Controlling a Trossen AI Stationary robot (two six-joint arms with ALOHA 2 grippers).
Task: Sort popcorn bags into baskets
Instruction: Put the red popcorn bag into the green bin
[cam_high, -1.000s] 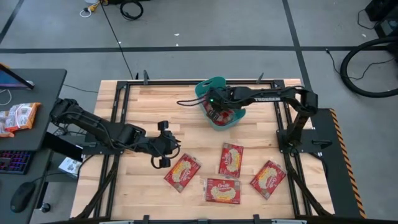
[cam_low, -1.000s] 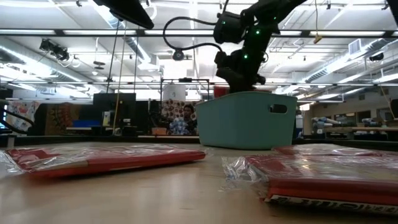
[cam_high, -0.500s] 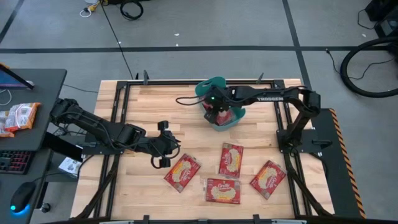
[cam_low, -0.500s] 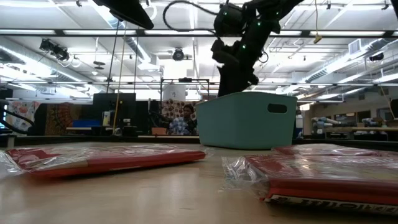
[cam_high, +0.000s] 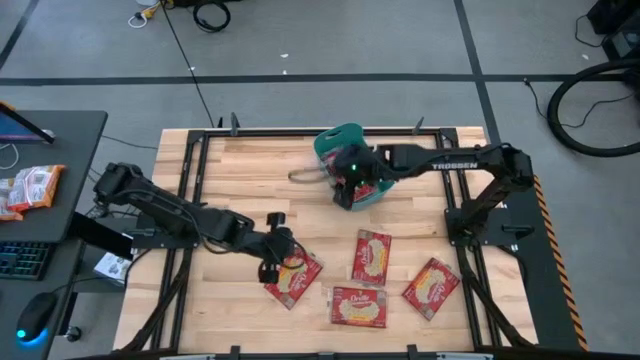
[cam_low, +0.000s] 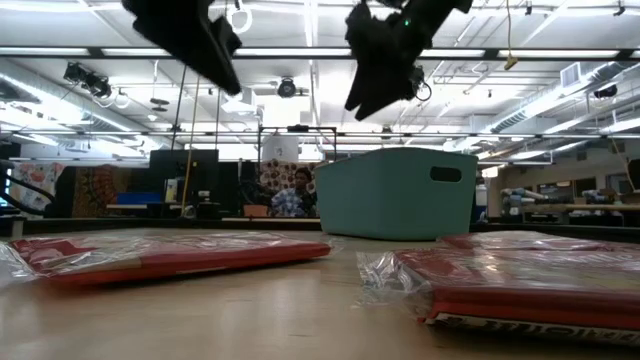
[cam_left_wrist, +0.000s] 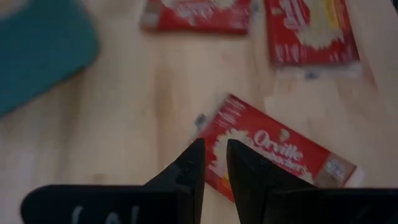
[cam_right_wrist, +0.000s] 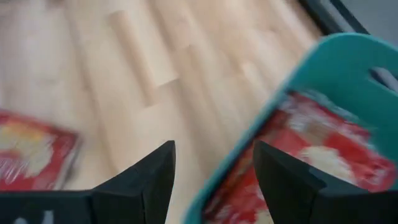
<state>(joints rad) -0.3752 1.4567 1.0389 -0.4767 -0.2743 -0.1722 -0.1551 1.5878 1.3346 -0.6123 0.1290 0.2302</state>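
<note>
The popcorn bag is under my left gripper, and next my right gripper will go to it and close on that bag's free side (cam_high: 309, 269), away from my left fingers.
Several red popcorn bags lie flat on the wooden table: one at the near left (cam_high: 293, 278), one in the middle (cam_high: 372, 256), one at the near edge (cam_high: 358, 306) and one at the right (cam_high: 431, 287). The teal basket (cam_high: 338, 145) stands at the far middle with red bags inside (cam_right_wrist: 323, 146). My left gripper (cam_high: 277, 260) hovers over the upper left edge of the near-left bag (cam_left_wrist: 273, 149), its fingers a narrow gap apart and empty. My right gripper (cam_high: 350, 190) hangs open and empty above the basket's near rim (cam_right_wrist: 273, 118).
An orange-and-white snack packet (cam_high: 30, 188) lies on the dark desk left of the table, beside a keyboard and mouse. Black frame rails run along the table's edges. Bare wood lies between the basket and the loose bags. The low view shows the basket (cam_low: 395, 195) behind two bags.
My left gripper has gone down and toward the table's near right, ending over the near-left bag. My right gripper has risen out of the basket and now hangs above its near rim. The loose bags have stayed where they were.
</note>
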